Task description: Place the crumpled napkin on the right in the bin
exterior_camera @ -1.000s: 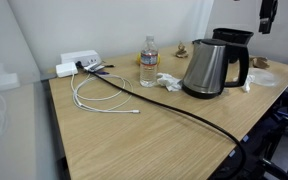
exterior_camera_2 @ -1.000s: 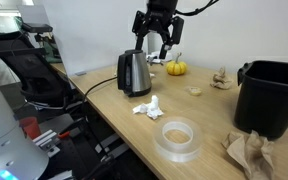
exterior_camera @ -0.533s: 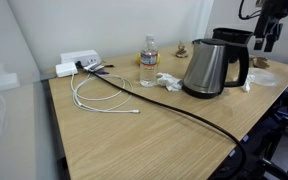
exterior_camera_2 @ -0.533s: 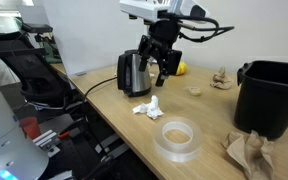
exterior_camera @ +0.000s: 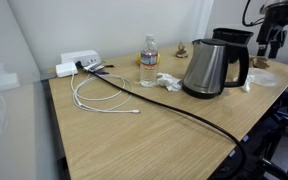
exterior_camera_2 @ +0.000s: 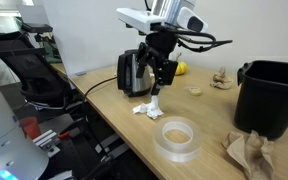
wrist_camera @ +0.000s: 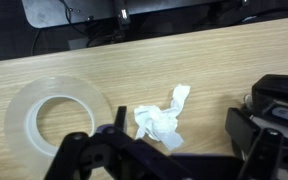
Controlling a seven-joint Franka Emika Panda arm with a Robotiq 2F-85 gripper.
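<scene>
My gripper is to close on the bunched middle (exterior_camera: 248,84) (wrist_camera: 160,122) of the white crumpled napkin beside the clear tape roll, so that the napkin's narrow end stays sticking out.
A white crumpled napkin (exterior_camera_2: 147,107) lies on the wooden table in front of the steel kettle (exterior_camera_2: 134,72). In the wrist view the napkin (wrist_camera: 159,122) sits between my two fingers. My gripper (exterior_camera_2: 156,88) is open and empty and hangs just above the napkin, not touching it; it also shows at the far right in an exterior view (exterior_camera: 272,45). The black bin (exterior_camera_2: 274,95) stands at the table's far right. A brown crumpled napkin (exterior_camera_2: 249,152) lies in front of the bin.
A clear tape roll (exterior_camera_2: 179,138) lies close to the white napkin and shows in the wrist view (wrist_camera: 56,115). A water bottle (exterior_camera: 148,60), another white napkin (exterior_camera: 167,82), a white cable (exterior_camera: 99,95) and a black cable (exterior_camera: 184,112) lie beyond the kettle (exterior_camera: 212,65). A small pumpkin (exterior_camera_2: 177,68) is at the back.
My gripper has come down from high beside the kettle to just above the white napkin. Nothing on the table has moved.
</scene>
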